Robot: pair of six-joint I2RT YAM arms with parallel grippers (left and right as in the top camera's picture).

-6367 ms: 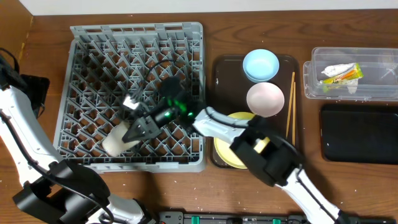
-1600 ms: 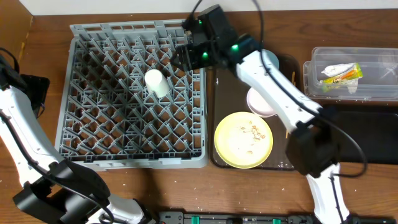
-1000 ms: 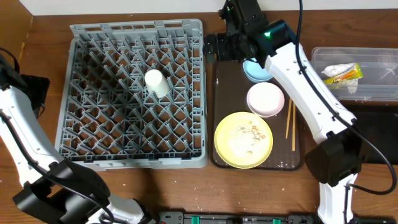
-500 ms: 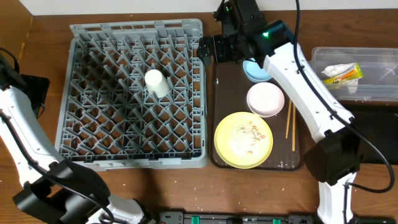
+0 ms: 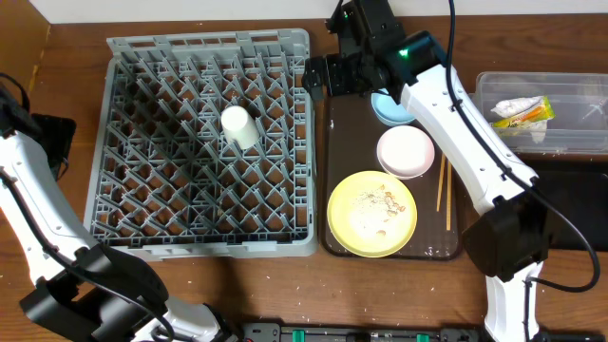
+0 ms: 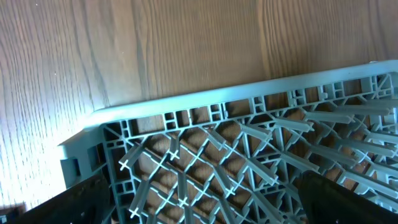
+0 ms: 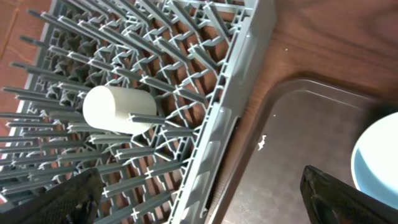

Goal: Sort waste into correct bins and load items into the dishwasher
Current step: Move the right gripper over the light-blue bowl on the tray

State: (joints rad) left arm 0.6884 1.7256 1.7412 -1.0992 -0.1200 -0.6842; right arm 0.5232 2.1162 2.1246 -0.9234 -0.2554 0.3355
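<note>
My right gripper needs to next go to the light blue bowl and close on the bowl's rim (image 5: pixel 373 110) (image 7: pixel 354 163) where it faces the grey dishwasher rack.
The grey dishwasher rack (image 5: pixel 190 204) fills the left of the table, and the small cream cup (image 5: pixel 237 126) lies among its pegs. My right gripper (image 5: pixel 321 76) hangs open and empty over the rack's right rim (image 7: pixel 242 81), at the brown tray's far left corner. The cup (image 7: pixel 118 110) shows to its left. The light blue bowl (image 5: pixel 391 109) is partly under the arm. In front of it sit the pinkish bowl (image 5: pixel 406 152), the yellow plate (image 5: pixel 371 213) with crumbs (image 5: pixel 380 201), and the chopsticks (image 5: pixel 444 185). My left gripper (image 6: pixel 211 208) is open over a rack corner (image 6: pixel 93 124).
The dark brown serving tray (image 5: pixel 347 123) holds the bowls, plate and chopsticks. At far right the clear tub (image 5: pixel 484 123) contains a white paper wad (image 5: pixel 513 106) and a yellow-green wrapper (image 5: pixel 527 116). The flat black tray (image 5: pixel 560 204) lies in front of it.
The cup was set down in the rack and let go. My right gripper then swung right to the rack's rim, and it has barely moved in the last half second.
</note>
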